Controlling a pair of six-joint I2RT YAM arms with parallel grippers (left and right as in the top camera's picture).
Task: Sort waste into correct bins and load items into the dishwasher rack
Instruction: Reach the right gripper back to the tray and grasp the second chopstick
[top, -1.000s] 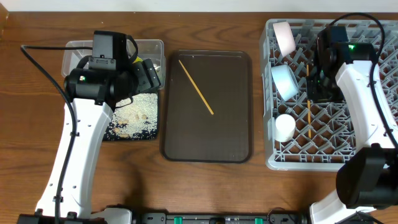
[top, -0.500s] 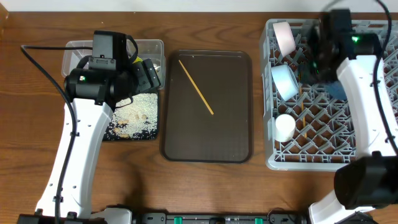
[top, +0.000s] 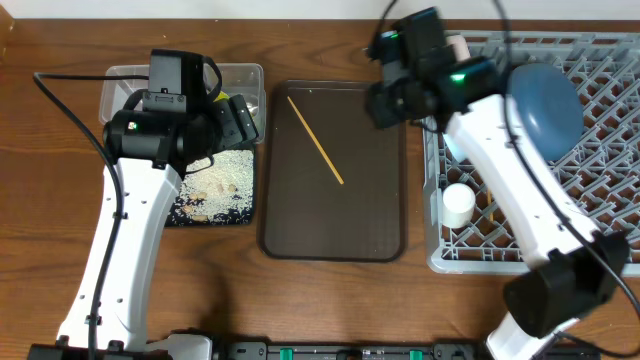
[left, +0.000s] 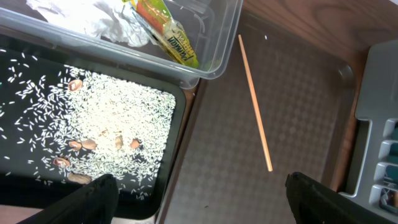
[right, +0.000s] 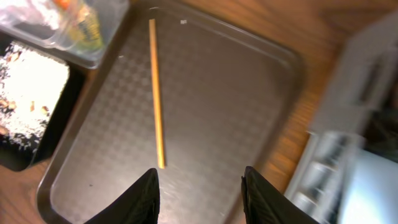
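The wooden chopstick on the brown serving tray is next for my right gripper, which should go there and close around the chopstick's middle (top: 319, 146) (right: 157, 102).
One wooden chopstick (top: 315, 139) lies slantwise on the brown serving tray (top: 330, 240); another shows in part in the rack. My right gripper (top: 386, 104) hangs open and empty above the tray's right part, with the chopstick (right: 157, 93) just left of and ahead of its fingertips (right: 200, 186). My left gripper (left: 202, 194) is open and empty over the edge between the black tray (left: 168, 180) and the brown tray. The clear tub (top: 240, 75) holds the tissue (left: 93, 18) and the wrapper (left: 165, 31). Rice (top: 222, 172) lies in the black tray. The grey rack (top: 600, 240) holds the dark blue bowl (top: 545, 105) and the white cup (top: 457, 205).
A cream bowl (top: 461, 46) stands on edge at the rack's back left, partly behind my right arm. The rack's corner shows in the left wrist view (left: 379, 124) and in the right wrist view (right: 354, 124). My left arm covers part of the tub and the black tray.
My right arm has swung left from over the rack to above the brown tray, uncovering the dark blue bowl in the rack. My left arm has not moved.
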